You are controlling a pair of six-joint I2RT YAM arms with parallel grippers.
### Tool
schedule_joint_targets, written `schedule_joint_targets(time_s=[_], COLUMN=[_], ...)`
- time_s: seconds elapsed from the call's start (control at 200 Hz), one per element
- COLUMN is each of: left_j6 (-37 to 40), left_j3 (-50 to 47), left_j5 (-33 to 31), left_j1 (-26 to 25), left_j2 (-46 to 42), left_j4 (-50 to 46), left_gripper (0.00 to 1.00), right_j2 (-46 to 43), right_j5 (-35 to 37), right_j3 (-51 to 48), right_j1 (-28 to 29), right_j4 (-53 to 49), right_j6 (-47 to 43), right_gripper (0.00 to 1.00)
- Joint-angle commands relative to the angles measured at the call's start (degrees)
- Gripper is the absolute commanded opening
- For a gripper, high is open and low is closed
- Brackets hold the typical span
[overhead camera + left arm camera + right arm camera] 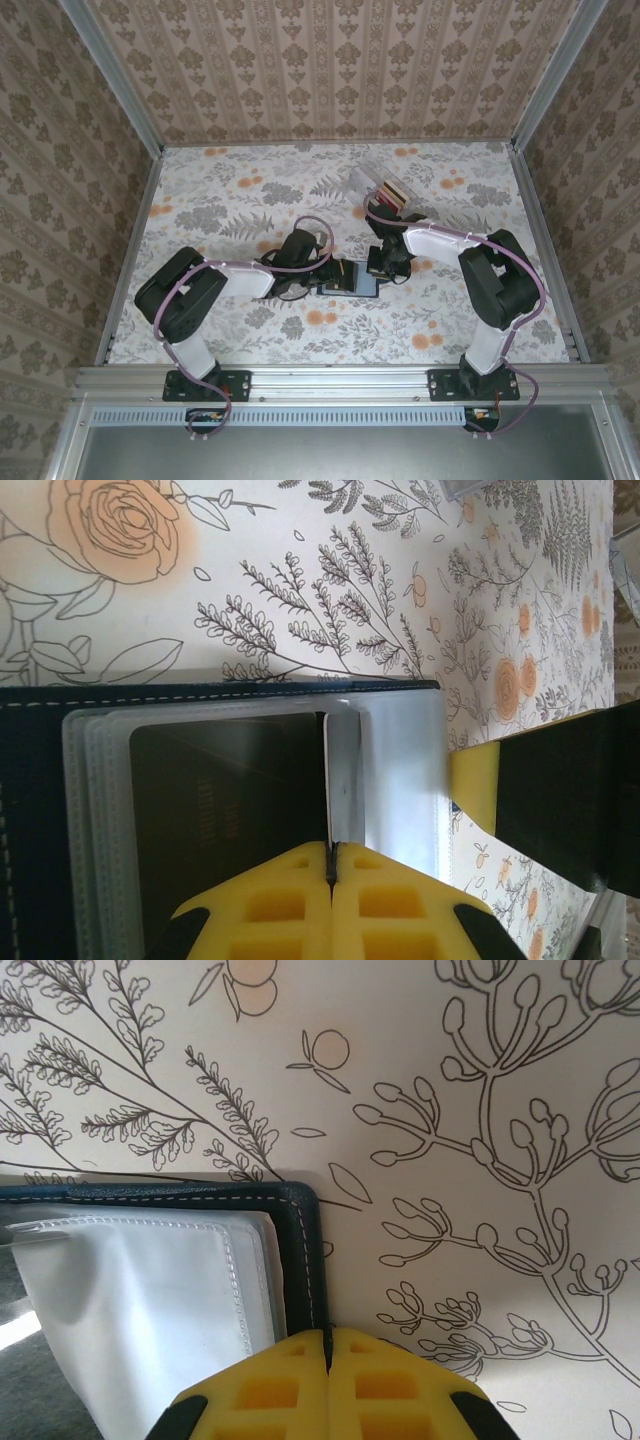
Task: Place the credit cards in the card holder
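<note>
The card stands at a steep angle at the opening of the clear sleeve, so next my left gripper opens, takes the card's outer edge (327, 770) and pushes the card in flatter.
The navy card holder (350, 285) lies open at mid-table between both arms. Its stitched cover (30, 810) and clear sleeves (400, 770) face the left wrist camera. A grey card (230, 820) sits partly in a sleeve, and my left gripper (331, 852) is shut on its left edge. My right gripper (328, 1338) is shut on the holder's navy rim (300, 1250) at a corner, next to a pale sleeve (140, 1300). One of the right gripper's yellow pads (474, 785) shows beside the sleeves. Other cards (392, 190), orange-tan and red, stand in a clear box.
The clear plastic box (380, 185) stands behind the right arm, toward the back of the floral tablecloth (230, 200). Patterned walls close off the back and both sides. Bare cloth lies to the left and right of the holder.
</note>
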Motion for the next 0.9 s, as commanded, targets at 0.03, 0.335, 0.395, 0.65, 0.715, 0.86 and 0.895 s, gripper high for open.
schedule_joint_targets(time_s=[0.03, 0.335, 0.395, 0.65, 0.715, 0.86, 0.895], left_j6=[1.8, 4.1, 5.2, 8.9, 9.5, 10.0, 9.6], left_j3=[1.0, 3.1, 4.9, 10.6, 11.9, 14.1, 14.4], left_j5=[-1.6, -3.3, -4.1, -6.6, -6.9, -6.9, -6.9], left_j1=[-0.5, -0.8, -1.2, -3.4, -3.8, -4.6, -4.7], left_j2=[-1.2, -0.7, -0.2, 0.9, 1.7, 3.1, 3.4], left_j4=[-5.8, -10.8, -14.3, -22.5, -24.2, -26.7, -26.8], left_gripper=[0.07, 0.16, 0.2, 0.23, 0.23, 0.22, 0.19], right_j2=[2.9, 3.2, 3.2, 3.3, 3.2, 3.1, 3.2], right_j5=[2.0, 1.6, 1.7, 1.2, 1.1, 1.1, 1.1], right_j3=[-1.8, -2.0, -2.0, -2.0, -1.9, -1.8, -1.9], right_j1=[-0.1, -0.1, -0.1, -0.1, -0.1, 0.0, -0.1], right_j4=[-1.6, -1.2, -1.2, -1.1, -1.1, -1.1, -1.1], right_j6=[1.0, 1.0, 1.0, 1.1, 1.1, 0.9, 0.9], right_gripper=[0.02, 0.02, 0.02, 0.03, 0.03, 0.03, 0.03])
